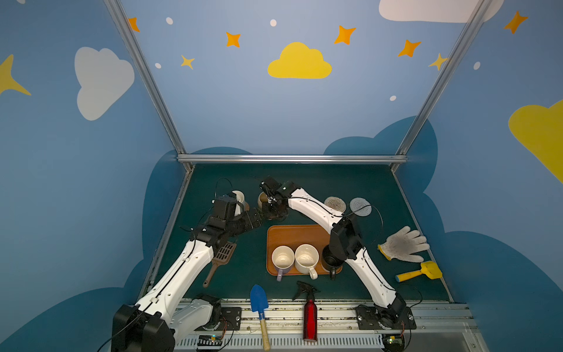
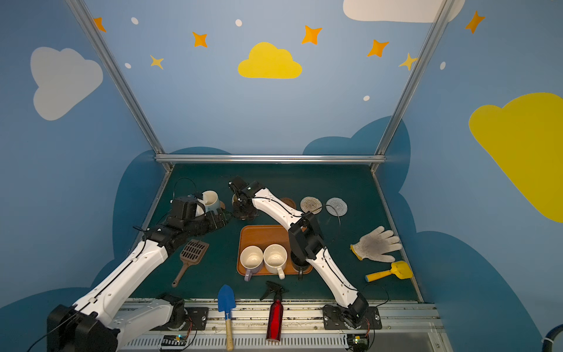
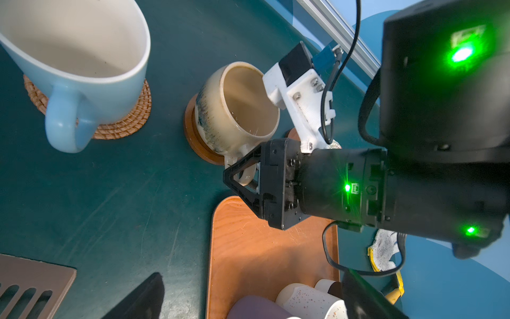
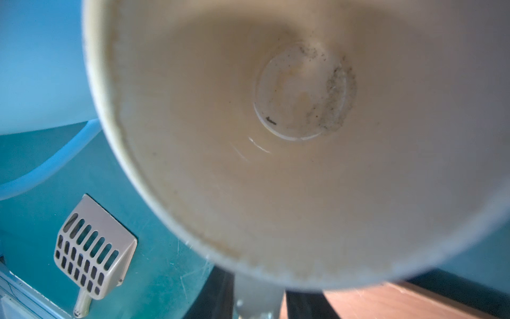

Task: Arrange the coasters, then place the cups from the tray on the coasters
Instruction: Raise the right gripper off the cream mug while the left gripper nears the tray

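The lavender cup on the tray is next for my left gripper, which should go there and close on that cup's handle [image 1: 280, 275] at the tray's near edge.
My right gripper [image 3: 244, 176] is shut on the handle of the tan-yellow cup [image 3: 240, 107], which stands on a dark brown wooden coaster [image 3: 193, 138]. To its left the light blue cup [image 1: 239, 198] rests on the rattan coaster [image 3: 124, 124]. My left gripper [image 3: 252, 276] hangs open and empty just off the far left corner of the tray [image 1: 292, 234]. The lavender cup [image 1: 282, 259], the cream speckled cup [image 1: 306, 258] and the black cup [image 1: 329, 262] stand along the tray's near edge. Another dark brown coaster [image 2: 288, 202], the beige rope coaster [image 1: 335, 203] and the grey rope coaster [image 1: 360, 207] lie bare.
A brown slotted scoop [image 1: 224, 254] lies left of the tray under my left arm. A blue trowel [image 1: 259, 300] and a red spray bottle [image 1: 310, 317] lie at the front edge. A white glove [image 1: 405, 243] and a yellow toy shovel [image 1: 423, 272] lie at the right.
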